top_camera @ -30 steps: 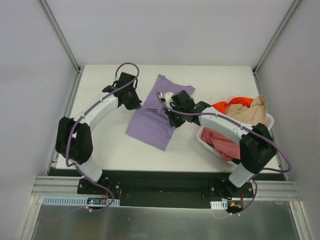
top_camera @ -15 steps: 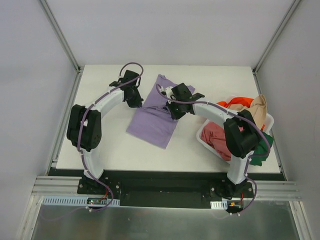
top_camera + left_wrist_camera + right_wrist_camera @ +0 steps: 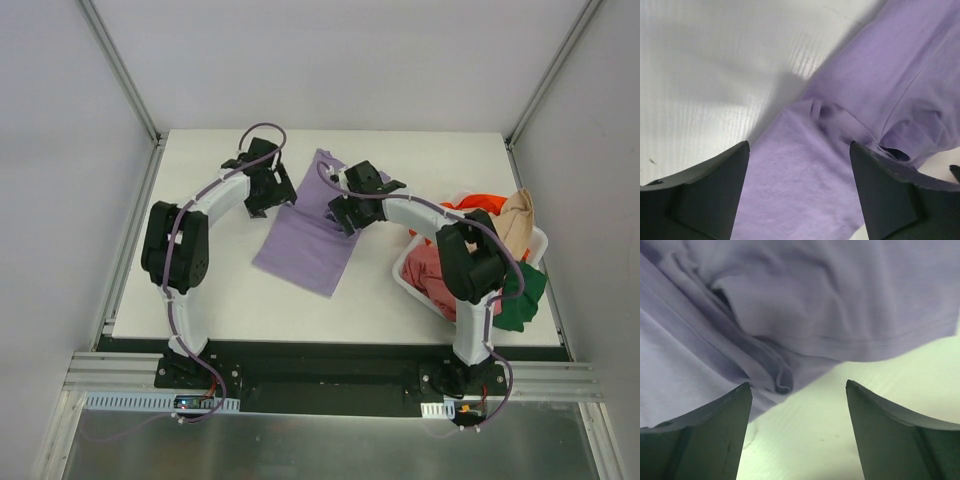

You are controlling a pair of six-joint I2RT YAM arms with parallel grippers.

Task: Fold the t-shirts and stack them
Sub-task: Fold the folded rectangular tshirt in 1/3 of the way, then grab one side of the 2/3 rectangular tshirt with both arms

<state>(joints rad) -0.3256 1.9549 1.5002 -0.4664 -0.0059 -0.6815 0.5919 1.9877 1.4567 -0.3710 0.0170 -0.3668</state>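
Note:
The lavender t-shirt has a near corner (image 3: 257, 262), the one farther away from the white basket. I need to close my left gripper on that corner next.
A lavender t-shirt (image 3: 305, 245) lies partly folded on the white table, its upper part bunched between my two arms. My left gripper (image 3: 275, 195) hovers at the shirt's left edge, open, with the purple cloth (image 3: 805, 190) below its spread fingers and nothing held. At the shirt's right edge my right gripper (image 3: 338, 212) is also open, over a rumpled hem (image 3: 780, 382) and bare table. Orange-red (image 3: 470, 205), beige (image 3: 512, 220), pink (image 3: 440, 280) and dark green (image 3: 520, 295) t-shirts are heaped in the basket at the right.
The white plastic basket (image 3: 540, 240) stands at the table's right side beside the right arm. Grey walls and metal rails (image 3: 125, 70) enclose the table (image 3: 200, 290).
Both grippers were shut on the lavender shirt and have opened, letting it go. My right gripper has shifted slightly towards the back, and the shirt lies much as it did before.

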